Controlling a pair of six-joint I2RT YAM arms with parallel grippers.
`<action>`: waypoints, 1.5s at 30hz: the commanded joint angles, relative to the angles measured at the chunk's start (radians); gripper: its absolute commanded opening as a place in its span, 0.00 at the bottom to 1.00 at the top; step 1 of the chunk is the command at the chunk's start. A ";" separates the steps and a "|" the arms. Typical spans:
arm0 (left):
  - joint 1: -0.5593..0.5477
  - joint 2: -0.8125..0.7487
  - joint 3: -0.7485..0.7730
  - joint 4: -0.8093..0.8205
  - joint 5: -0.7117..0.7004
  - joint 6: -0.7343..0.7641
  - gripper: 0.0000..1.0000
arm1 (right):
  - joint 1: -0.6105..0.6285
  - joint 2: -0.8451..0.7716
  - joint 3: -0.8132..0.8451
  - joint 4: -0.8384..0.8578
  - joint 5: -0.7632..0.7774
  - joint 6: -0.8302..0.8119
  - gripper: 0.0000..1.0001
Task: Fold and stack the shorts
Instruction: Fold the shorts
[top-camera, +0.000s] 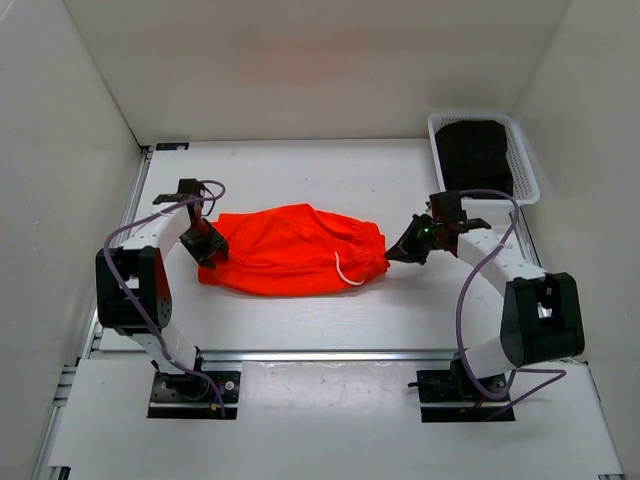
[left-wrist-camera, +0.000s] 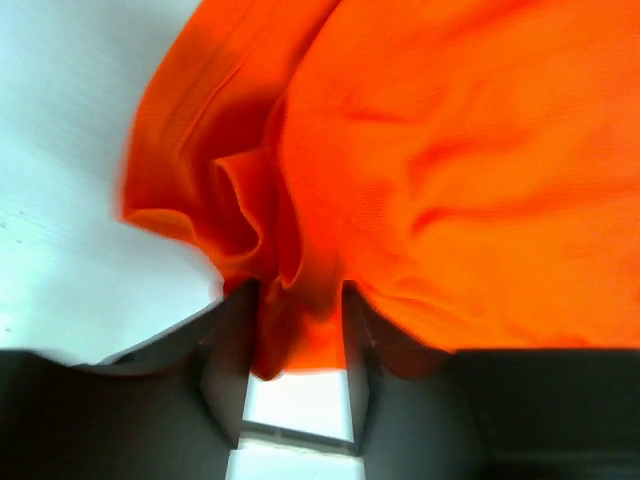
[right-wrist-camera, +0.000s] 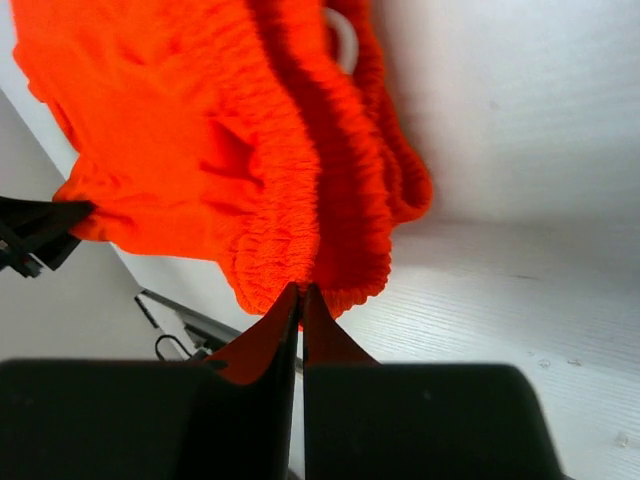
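Observation:
The end of the shorts' leg bunches in my left gripper. I will open it, take the upper layer's edge (left-wrist-camera: 308, 255), then lift that layer and lay it smooth.
The orange-red shorts (top-camera: 295, 250) lie stretched out left to right on the white table (top-camera: 300, 170), their white drawstring (top-camera: 347, 275) looping near the right end. My left gripper (top-camera: 210, 250) is at their left end. In the left wrist view the jaws of the left gripper (left-wrist-camera: 297, 300) stand partly open around a bunch of the shorts (left-wrist-camera: 450, 150). My right gripper (top-camera: 400, 250) is at the gathered waistband end. In the right wrist view the right gripper (right-wrist-camera: 302, 290) is shut, with the waistband edge of the shorts (right-wrist-camera: 200, 130) pinched at its tips.
A white basket (top-camera: 527, 160) holding a dark folded garment (top-camera: 475, 155) stands at the back right corner. White walls enclose the table on three sides. A metal rail (top-camera: 320, 355) runs along the near edge by the arm bases.

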 joint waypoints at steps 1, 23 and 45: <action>-0.004 -0.050 0.052 -0.012 -0.006 0.032 0.52 | 0.025 -0.024 0.091 -0.077 0.076 -0.071 0.00; -0.105 0.053 0.035 -0.012 -0.138 0.043 0.61 | 0.070 -0.007 -0.026 0.074 -0.024 0.277 0.69; -0.085 -0.001 0.124 -0.081 -0.224 0.050 0.66 | 0.070 -0.041 0.055 -0.029 0.138 0.173 0.00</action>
